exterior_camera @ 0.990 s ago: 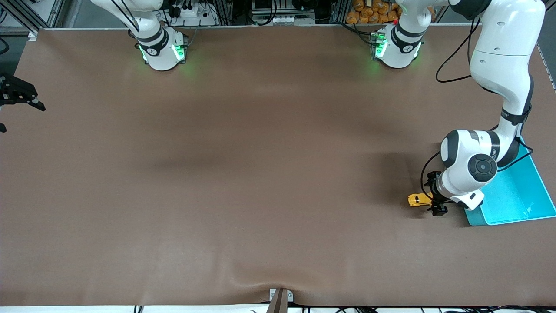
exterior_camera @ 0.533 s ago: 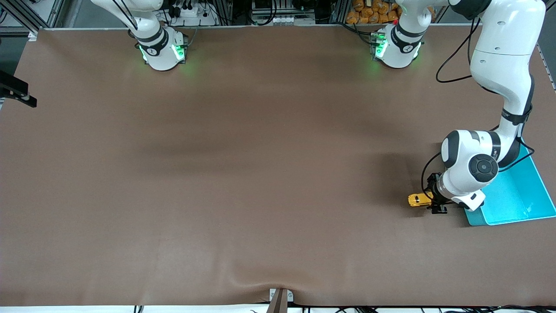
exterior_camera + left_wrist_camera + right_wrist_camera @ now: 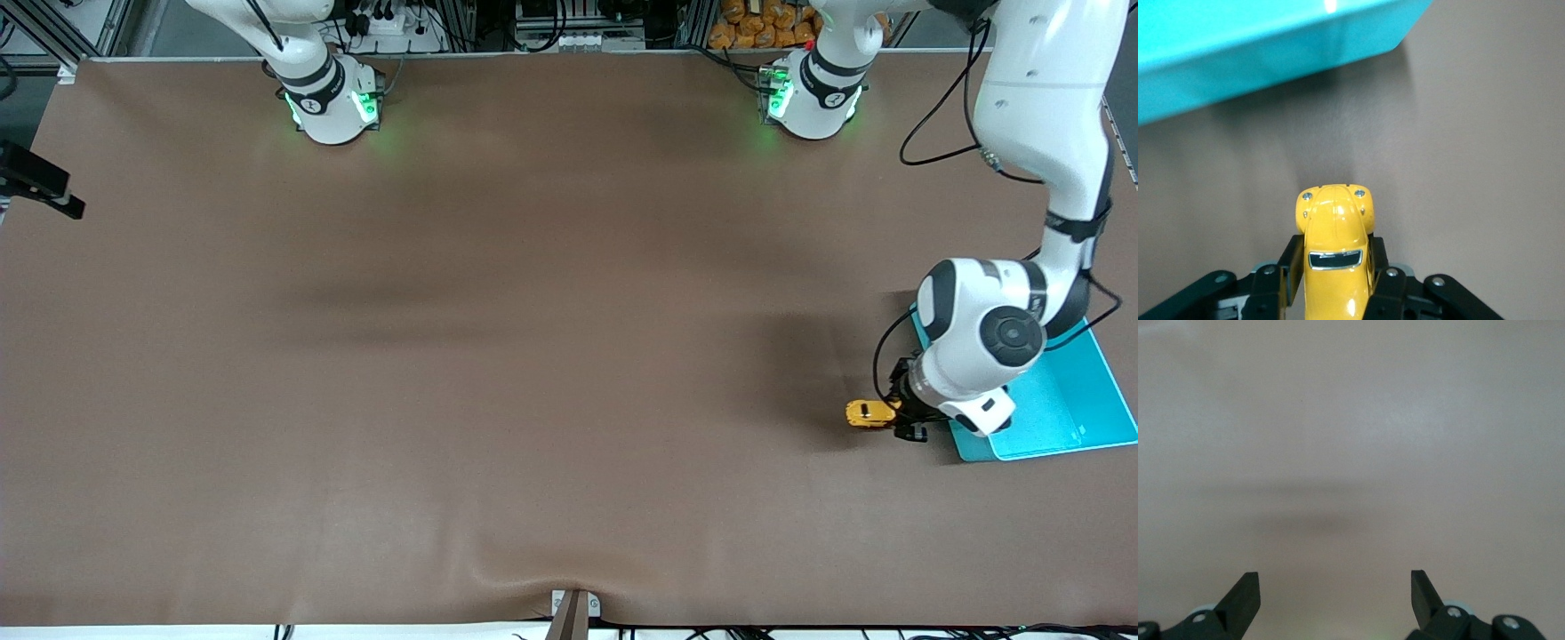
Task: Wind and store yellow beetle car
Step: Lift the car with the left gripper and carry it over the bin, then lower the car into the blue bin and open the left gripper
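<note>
Once the left gripper lets go, the car will rest on the turquoise bin's bottom (image 3: 1014,379), roughly in the middle of the bin.
The yellow beetle car (image 3: 868,413) is low over the brown table, just beside the turquoise bin's (image 3: 1067,404) corner nearest the front camera. My left gripper (image 3: 900,420) is shut on the car's sides. In the left wrist view the car (image 3: 1333,227) sticks out from between the black fingers (image 3: 1291,257), its nose pointing at the bin's wall (image 3: 1238,60). I cannot tell whether its wheels touch the table. My right gripper (image 3: 1335,587) is open and empty over bare table. It waits at the right arm's end of the table (image 3: 40,182).
The turquoise bin lies at the left arm's end of the table, partly hidden under the left arm's wrist (image 3: 982,342). The brown table cover (image 3: 498,356) is bare between the two arms. Both arm bases stand along the edge farthest from the front camera.
My left gripper has shifted a little toward the bin, carrying the car with it. The right gripper has drawn back slightly at the table's edge.
</note>
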### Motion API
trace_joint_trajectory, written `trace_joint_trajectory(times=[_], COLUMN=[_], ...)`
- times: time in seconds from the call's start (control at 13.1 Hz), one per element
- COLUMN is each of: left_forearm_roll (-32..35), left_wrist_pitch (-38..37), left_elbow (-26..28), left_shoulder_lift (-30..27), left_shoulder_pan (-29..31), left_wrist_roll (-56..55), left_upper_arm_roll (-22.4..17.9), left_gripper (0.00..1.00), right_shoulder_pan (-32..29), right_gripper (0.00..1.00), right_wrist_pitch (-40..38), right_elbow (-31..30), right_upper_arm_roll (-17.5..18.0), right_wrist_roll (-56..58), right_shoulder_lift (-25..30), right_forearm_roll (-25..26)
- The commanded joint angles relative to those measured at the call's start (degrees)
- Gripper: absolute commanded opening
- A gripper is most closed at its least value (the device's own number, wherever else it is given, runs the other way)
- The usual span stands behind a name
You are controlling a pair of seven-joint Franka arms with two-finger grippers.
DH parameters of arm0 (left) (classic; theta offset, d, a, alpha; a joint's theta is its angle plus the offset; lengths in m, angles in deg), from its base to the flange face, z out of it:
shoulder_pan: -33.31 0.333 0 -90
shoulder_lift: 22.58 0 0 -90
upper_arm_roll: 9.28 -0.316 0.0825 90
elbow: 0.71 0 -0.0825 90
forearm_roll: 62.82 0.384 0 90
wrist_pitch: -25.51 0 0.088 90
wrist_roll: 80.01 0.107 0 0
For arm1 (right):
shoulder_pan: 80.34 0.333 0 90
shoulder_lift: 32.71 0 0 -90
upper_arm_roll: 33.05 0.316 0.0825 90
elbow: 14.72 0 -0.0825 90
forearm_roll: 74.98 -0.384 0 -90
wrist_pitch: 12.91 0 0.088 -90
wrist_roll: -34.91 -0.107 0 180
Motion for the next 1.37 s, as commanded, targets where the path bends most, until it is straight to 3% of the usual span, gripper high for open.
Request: trace_joint_trajectory(times=[0.0, 0.23, 0.46, 0.69, 0.91, 1.29], left_forearm_roll=[0.7, 0.4, 0.4, -5.0, -11.3, -11.5], left_wrist_pitch=[-5.8, -11.2, -11.9, -11.9, -9.4, 0.2], left_elbow=[0.5, -2.0, -1.9, -1.9, -1.8, -1.5], left_shoulder_lift=[-6.1, -7.3, -7.3, -6.8, -4.3, 2.0], left_shoulder_pan=[3.0, 7.8, 14.0, 19.9, 23.3, 24.9], left_wrist_roll=[12.4, 29.3, 49.0, 70.1, 88.8, 107.5], left_upper_arm_roll=[0.3, 0.4, 0.4, 0.4, 0.4, 0.4], left_gripper=[0.00, 0.00, 0.00, 0.00, 0.00, 0.00], right_shoulder_pan=[-0.2, 0.3, 0.9, 0.9, 1.0, 1.1], right_gripper=[1.00, 1.00, 1.00, 1.00, 1.00, 1.00], right_wrist_pitch=[1.8, 2.1, 2.3, 2.3, 2.0, 1.9], right_elbow=[-5.0, -4.5, -3.9, -3.9, -3.5, -3.5], right_upper_arm_roll=[0.6, 0.7, 0.7, 0.7, 0.7, 0.7], right_wrist_roll=[-2.2, -2.8, -3.0, -2.5, -2.5, -2.4], right_shoulder_lift=[3.7, 3.5, 2.9, 2.9, 2.9, 2.7], right_forearm_roll=[-0.7, -0.2, 0.1, 1.4, 1.2, 1.2])
